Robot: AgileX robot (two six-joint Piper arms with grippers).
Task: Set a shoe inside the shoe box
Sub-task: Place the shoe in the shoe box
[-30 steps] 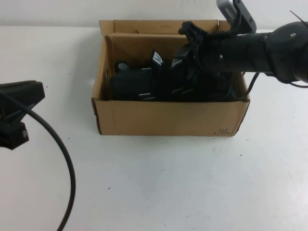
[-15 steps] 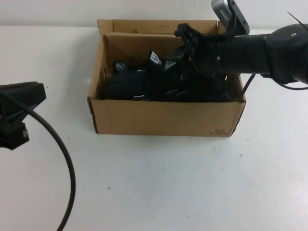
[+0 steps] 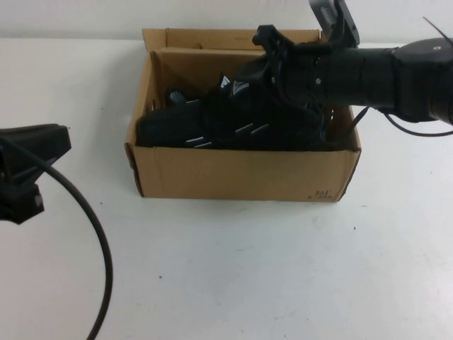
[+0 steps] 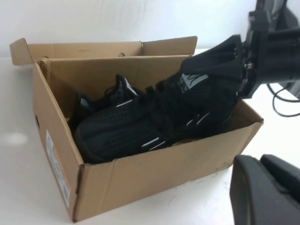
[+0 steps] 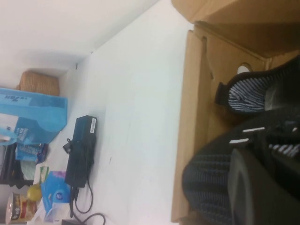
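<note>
My right gripper is holding the black knit shoe. It will let go of it between the second shoe and the shoe box's near side (image 3: 233, 137).
The brown cardboard shoe box (image 3: 241, 177) stands open at the table's far middle, flaps up. Inside it a black knit shoe (image 3: 205, 124) with white dash marks lies toe-left, its heel end raised. My right gripper (image 3: 269, 67) reaches in from the right and is shut on that shoe's heel collar. From the left wrist view, the box (image 4: 140, 176), the tilted shoe (image 4: 140, 126) and the right gripper (image 4: 243, 70) at its collar all show. A second look-alike shoe (image 4: 101, 101) lies behind it. My left gripper (image 3: 32, 166) hangs shut at the left edge, clear of the box.
The left arm's black cable (image 3: 95, 234) loops over the near-left table. In the right wrist view, a black power adapter (image 5: 80, 150), a blue bag (image 5: 33, 117) and a wicker basket (image 5: 40, 83) sit beyond the box (image 5: 187, 117).
My right gripper has shifted left with the shoe, pushing its toe toward the box's left wall. The box slid slightly left. The left arm stayed put.
</note>
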